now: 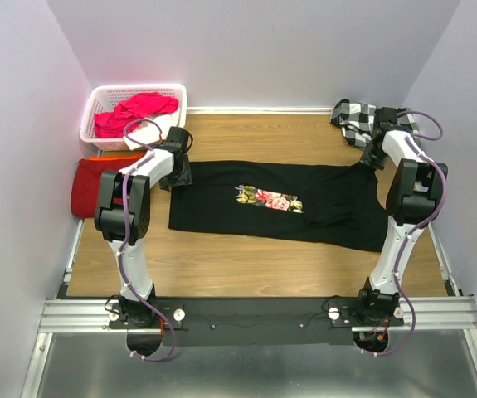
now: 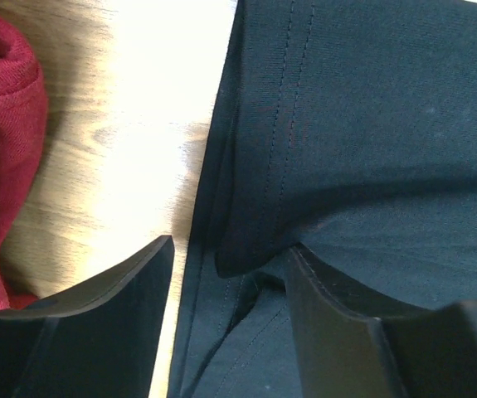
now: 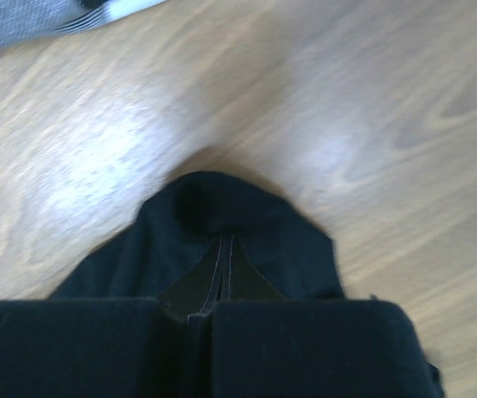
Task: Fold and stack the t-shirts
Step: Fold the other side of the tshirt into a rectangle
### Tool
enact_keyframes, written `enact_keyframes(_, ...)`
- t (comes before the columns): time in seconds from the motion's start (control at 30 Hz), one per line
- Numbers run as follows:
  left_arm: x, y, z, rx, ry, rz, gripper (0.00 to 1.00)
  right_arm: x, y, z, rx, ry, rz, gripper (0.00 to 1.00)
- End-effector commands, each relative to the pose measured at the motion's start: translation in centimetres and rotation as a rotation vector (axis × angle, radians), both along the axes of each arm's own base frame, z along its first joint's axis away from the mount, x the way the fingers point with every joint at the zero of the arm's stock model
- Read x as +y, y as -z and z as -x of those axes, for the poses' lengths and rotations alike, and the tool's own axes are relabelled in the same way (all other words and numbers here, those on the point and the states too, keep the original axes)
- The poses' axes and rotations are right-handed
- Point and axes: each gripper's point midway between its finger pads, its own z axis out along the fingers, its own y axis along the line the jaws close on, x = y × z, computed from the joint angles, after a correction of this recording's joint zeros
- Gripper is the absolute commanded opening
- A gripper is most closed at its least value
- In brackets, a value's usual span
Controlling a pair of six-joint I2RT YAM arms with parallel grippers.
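Note:
The black t-shirt's far corner bulges in a heap ahead of the right gripper's fingers, so the robot should open that gripper and pinch closer to the t-shirt's edge (image 3: 226, 184) to straighten it.
The black t-shirt (image 1: 321, 211) with a pink-rose print (image 1: 270, 199) lies spread flat across the wooden table. My left gripper (image 1: 178, 172) sits at the shirt's left edge. In the left wrist view it (image 2: 230, 265) is open and straddles the stitched hem of the black t-shirt (image 2: 362, 141). One finger (image 2: 114, 323) is over bare wood and the other (image 2: 338, 332) is against the cloth. My right gripper (image 1: 376, 157) is at the shirt's far right corner. Its jaws (image 3: 224, 253) are shut on a pinch of the black t-shirt (image 3: 221, 207). The dark-red t-shirt (image 1: 93, 184) lies folded at the table's left edge, also in the left wrist view (image 2: 6, 149).
A white basket (image 1: 172, 89) holding pink-red clothes stands at the back left, just behind the left gripper. A black-and-white checked cloth (image 1: 354, 120) lies at the back right near the right gripper, its edge showing in the right wrist view (image 3: 47, 16). Walls close in three sides.

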Motion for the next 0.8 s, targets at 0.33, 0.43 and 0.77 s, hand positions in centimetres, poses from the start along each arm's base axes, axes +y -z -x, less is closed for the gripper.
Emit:
enact_keyframes(0.33, 1.8, -0.2, 1.2, 0.013, -0.034, -0.037, 0.61, -0.7, -3.2, -0.7, -0.086, -0.020, -0.026, 0.19)
enact_keyframes(0.43, 1.8, -0.3, 1.1, 0.010, -0.033, -0.035, 0.61, -0.6, -4.4, -1.0, -0.123, -0.032, -0.025, 0.32)
enact_keyframes(0.77, 1.7, -0.2, 1.1, 0.011, -0.031, -0.033, 0.61, 1.2, -3.8, -1.9, -0.170, -0.113, -0.108, 0.39)
